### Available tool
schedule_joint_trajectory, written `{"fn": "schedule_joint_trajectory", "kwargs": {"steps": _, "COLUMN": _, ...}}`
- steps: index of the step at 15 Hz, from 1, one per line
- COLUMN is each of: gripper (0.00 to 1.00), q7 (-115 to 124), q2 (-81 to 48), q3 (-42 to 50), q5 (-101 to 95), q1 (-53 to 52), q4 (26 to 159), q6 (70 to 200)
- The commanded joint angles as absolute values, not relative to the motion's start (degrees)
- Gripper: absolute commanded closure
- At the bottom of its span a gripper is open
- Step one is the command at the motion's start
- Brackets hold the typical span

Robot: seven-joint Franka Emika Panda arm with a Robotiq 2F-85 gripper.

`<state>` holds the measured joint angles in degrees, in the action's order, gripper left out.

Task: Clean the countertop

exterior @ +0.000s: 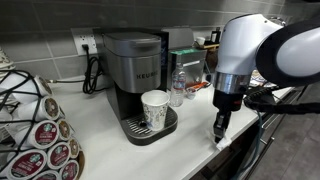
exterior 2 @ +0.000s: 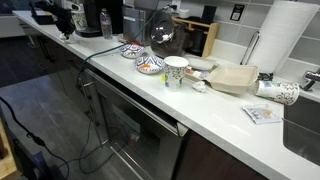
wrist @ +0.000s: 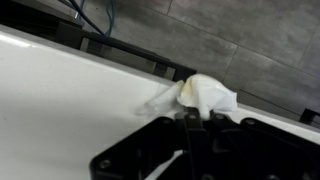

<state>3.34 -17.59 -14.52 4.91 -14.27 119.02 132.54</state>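
Note:
I will let go of the crumpled white wipe with my gripper on the countertop (exterior: 208,110) between the water bottle and the front edge. The wipe is now pressed near that front edge.
The white countertop (exterior: 105,150) shows in both exterior views and runs long in one of them (exterior 2: 215,120). In the wrist view it fills the left side (wrist: 60,95). My gripper (wrist: 205,116) is shut on a crumpled white wipe (wrist: 208,94), which is pressed onto the countertop near its front edge. In an exterior view the gripper (exterior: 220,128) points straight down at that edge, right of the coffee maker, with the wipe (exterior: 222,143) under its tips.
A grey coffee maker (exterior: 135,60) with a white cup (exterior: 155,108) on its tray and a water bottle (exterior: 178,88) stand left of the gripper. A pod rack (exterior: 35,125) stands further left. Patterned bowls (exterior 2: 140,58), a cup (exterior 2: 176,71) and a paper towel roll (exterior 2: 285,45) stand along the counter.

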Motion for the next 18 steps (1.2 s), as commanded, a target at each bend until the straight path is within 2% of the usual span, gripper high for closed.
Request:
{"fn": "schedule_joint_trajectory", "kwargs": {"steps": 1, "gripper": 0.98, "q7": 5.01, "q2": -17.13, "q3": -11.14, "q5": 1.78, "q1": -13.69, "q4": 121.43, "q6": 135.11}}
{"fn": "schedule_joint_trajectory", "kwargs": {"steps": 13, "gripper": 0.98, "q7": 31.38, "q2": -17.02, "q3": 4.75, "q5": -20.02, "q1": -11.68, "q4": 124.32, "q6": 135.22}}
{"fn": "schedule_joint_trajectory", "kwargs": {"steps": 18, "gripper": 0.98, "q7": 30.08, "q2": -17.69, "q3": 0.97, "q5": -14.86, "q1": -11.78, "q4": 123.74, "q6": 136.43}}
